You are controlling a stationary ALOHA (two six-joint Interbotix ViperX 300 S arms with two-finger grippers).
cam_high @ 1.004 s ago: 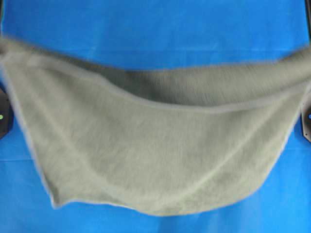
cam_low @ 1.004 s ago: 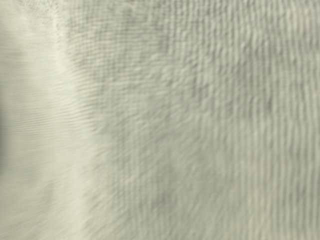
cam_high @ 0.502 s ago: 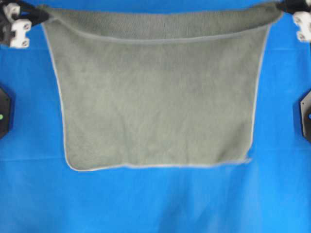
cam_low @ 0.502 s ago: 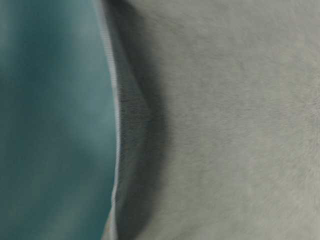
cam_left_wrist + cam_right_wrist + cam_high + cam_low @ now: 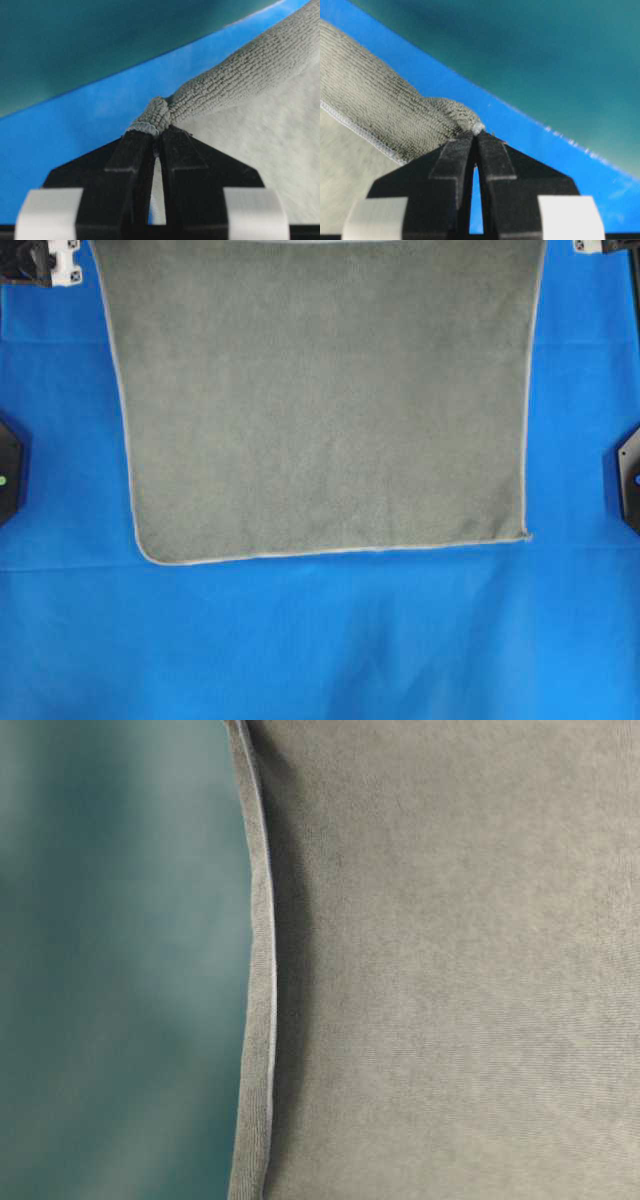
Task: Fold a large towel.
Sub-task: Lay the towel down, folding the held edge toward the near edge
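Note:
Next, my left gripper lets go of the grey-green towel's far corner on top of its near corner on the same side (image 5: 141, 524).
The grey-green towel (image 5: 325, 400) is spread wide over the blue table cover, its near hem straight and its far edge past the top of the overhead view. My left gripper (image 5: 157, 131) is shut on the bunched far left corner of the towel (image 5: 240, 65). It shows at the top left of the overhead view (image 5: 70, 258). My right gripper (image 5: 476, 134) is shut on the far right corner of the towel (image 5: 380, 110) and barely shows at the top right overhead (image 5: 590, 245). In the table-level view the towel (image 5: 450, 970) fills the right side, with its hem running top to bottom.
The blue table cover (image 5: 320, 640) stretches bare from the towel's near hem to the front edge. Black arm bases stand at the left edge (image 5: 8, 470) and the right edge (image 5: 630, 475). A teal wall (image 5: 545, 50) rises behind the table's far edge.
A second ago the towel hung sagging and blurred close to the cameras. Both grippers carried its held corners toward the far side, and its near part now lies stretched out flat, with the far part still held up off the table.

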